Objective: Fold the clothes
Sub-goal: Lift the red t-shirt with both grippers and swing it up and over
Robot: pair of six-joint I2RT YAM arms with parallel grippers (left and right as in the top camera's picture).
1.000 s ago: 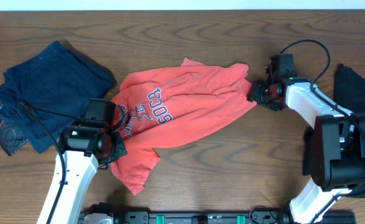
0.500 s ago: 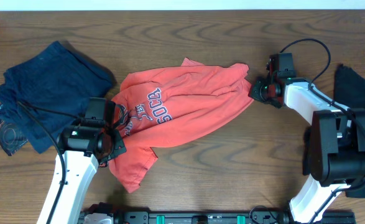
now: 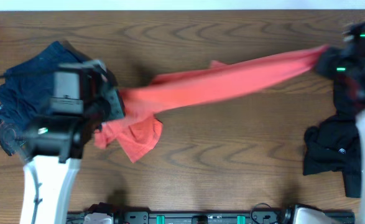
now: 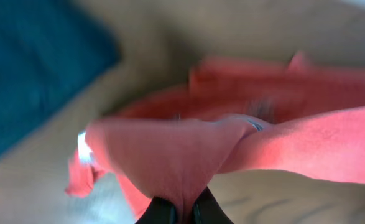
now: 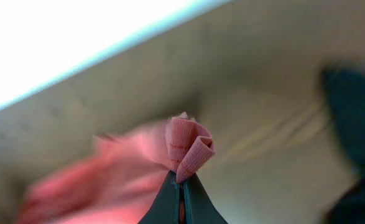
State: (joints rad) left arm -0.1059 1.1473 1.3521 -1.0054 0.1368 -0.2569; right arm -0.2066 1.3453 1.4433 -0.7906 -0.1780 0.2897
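My left gripper is going to let go of the red shirt's end on the wooden table (image 3: pixel 127 134) next to the dark blue garment. That end is still held above the table.
The red shirt (image 3: pixel 232 81) hangs stretched in a long band above the table, and a loose part (image 3: pixel 135 134) droops at its left end. My left gripper (image 3: pixel 114 102) is shut on the left end. In the left wrist view the red cloth (image 4: pixel 170 155) bunches out of the shut gripper (image 4: pixel 182 210). My right gripper (image 3: pixel 328 62) is shut on the right end near the table's far right. In the right wrist view a ribbed red hem (image 5: pixel 188 146) sticks up from the pinched gripper (image 5: pixel 182 186).
A dark blue garment (image 3: pixel 27 81) lies crumpled at the left, partly under my left arm, and shows as blue cloth (image 4: pixel 33 62) in the left wrist view. A black garment (image 3: pixel 328 149) lies at the right, with more dark cloth (image 5: pixel 356 106) near my right arm.
My right gripper has shut on the shirt's right edge. Both arms rose and pulled apart, drawing the crumpled shirt into a taut band. The left kept its hold.
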